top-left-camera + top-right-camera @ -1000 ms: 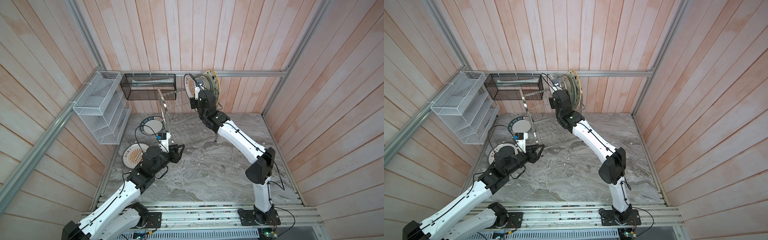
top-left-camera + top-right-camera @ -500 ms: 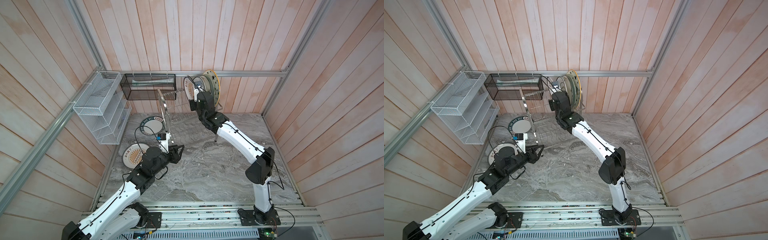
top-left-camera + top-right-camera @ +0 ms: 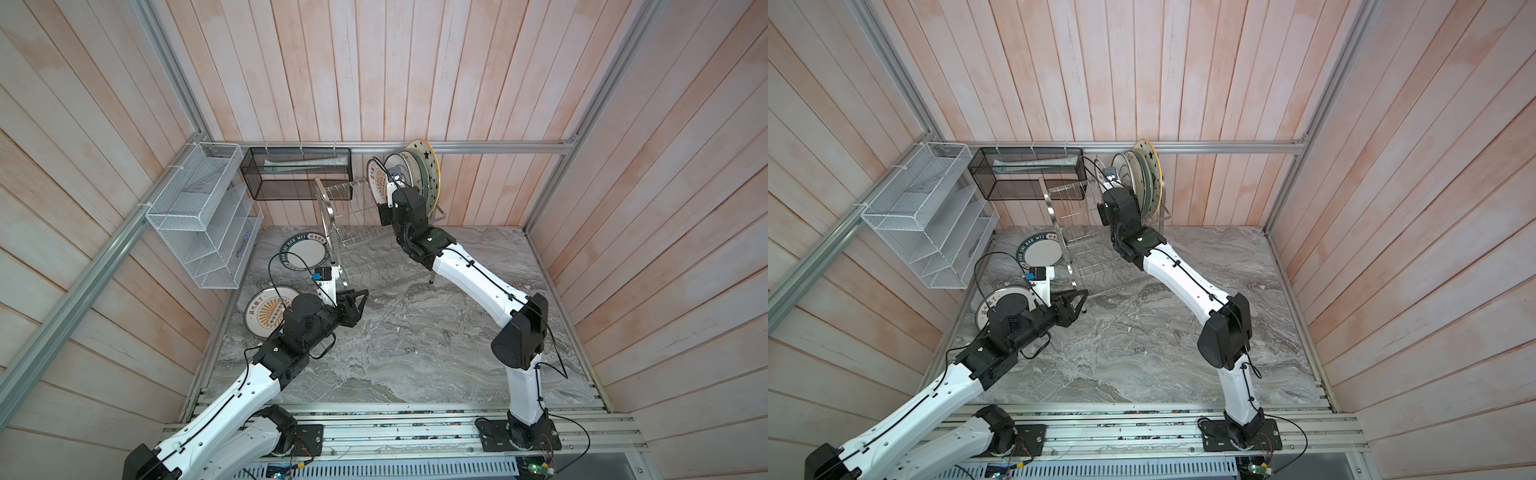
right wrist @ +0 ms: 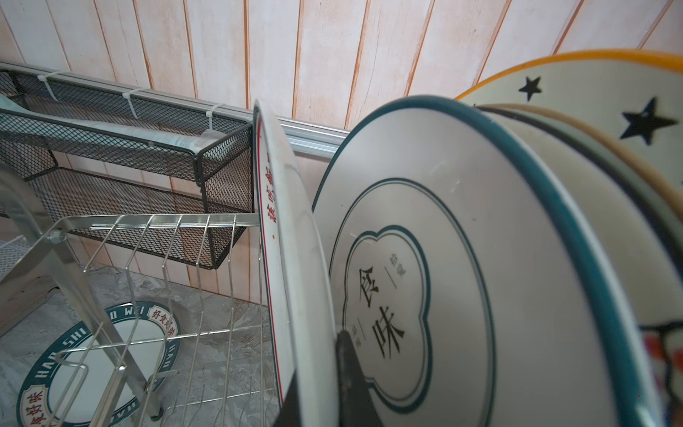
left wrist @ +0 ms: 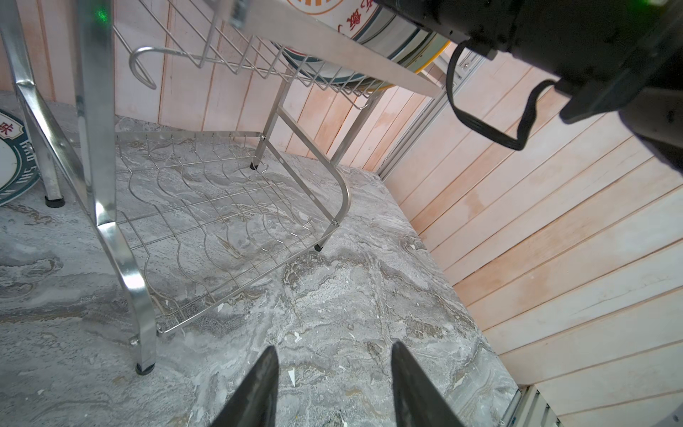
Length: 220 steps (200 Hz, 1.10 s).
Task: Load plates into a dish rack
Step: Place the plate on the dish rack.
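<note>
Next, my right gripper lets go of the white plate upright in the rack's upper level (image 3: 385, 192) (image 4: 323, 298), close beside the teal-rimmed plate.
The steel dish rack (image 3: 345, 232) (image 3: 1077, 232) stands at the back of the marble table. Several plates stand upright at the right end of its upper tier, among them a yellow-rimmed star plate (image 3: 424, 166) (image 4: 591, 100) and a teal-rimmed plate with lettering (image 4: 425, 258). My right gripper (image 4: 318, 373) is shut on the rim of a white plate with red lettering (image 4: 292, 258) (image 3: 374, 183), held upright beside them. My left gripper (image 5: 332, 369) (image 3: 358, 297) hangs open and empty by the rack's front leg. Two plates lie flat on the table: a dark-rimmed one (image 3: 305, 251) and a sunburst one (image 3: 262, 316).
A white mesh shelf unit (image 3: 199, 216) hangs on the left wall and a black mesh basket (image 3: 297, 172) on the back wall behind the rack. The rack's lower tier (image 5: 207, 222) of wavy wires holds nothing. Wooden walls close in on three sides.
My right gripper has sunk slightly with the red-lettered plate towards the upper tier. The left arm has not moved.
</note>
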### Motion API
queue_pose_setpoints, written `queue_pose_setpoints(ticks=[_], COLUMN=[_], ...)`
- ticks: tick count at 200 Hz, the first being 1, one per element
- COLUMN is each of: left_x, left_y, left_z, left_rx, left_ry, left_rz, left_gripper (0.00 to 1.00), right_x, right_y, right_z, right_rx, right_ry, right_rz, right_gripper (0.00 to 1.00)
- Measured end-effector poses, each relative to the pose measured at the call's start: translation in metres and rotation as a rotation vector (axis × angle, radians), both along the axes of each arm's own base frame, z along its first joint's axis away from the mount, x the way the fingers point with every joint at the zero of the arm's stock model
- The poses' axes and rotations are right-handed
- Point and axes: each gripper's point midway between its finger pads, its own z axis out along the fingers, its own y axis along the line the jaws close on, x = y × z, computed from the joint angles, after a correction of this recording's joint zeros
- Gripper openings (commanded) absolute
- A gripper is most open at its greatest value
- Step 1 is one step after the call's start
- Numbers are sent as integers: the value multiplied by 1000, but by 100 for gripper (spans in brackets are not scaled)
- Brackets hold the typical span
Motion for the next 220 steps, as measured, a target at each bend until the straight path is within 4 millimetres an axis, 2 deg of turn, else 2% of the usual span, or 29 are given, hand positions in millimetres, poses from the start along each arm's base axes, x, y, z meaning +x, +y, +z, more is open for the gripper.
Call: queue_pose_setpoints(ticks=[220], left_x=[0], left_y=[0], left_z=[1], left_rx=[-5], left_ry=[-1], left_rz=[2], left_gripper=[50], right_x=[-16], right_y=[-12], right_z=[-5], right_rx=[33], right_ry=[14], right_rz=[9], right_gripper=[0])
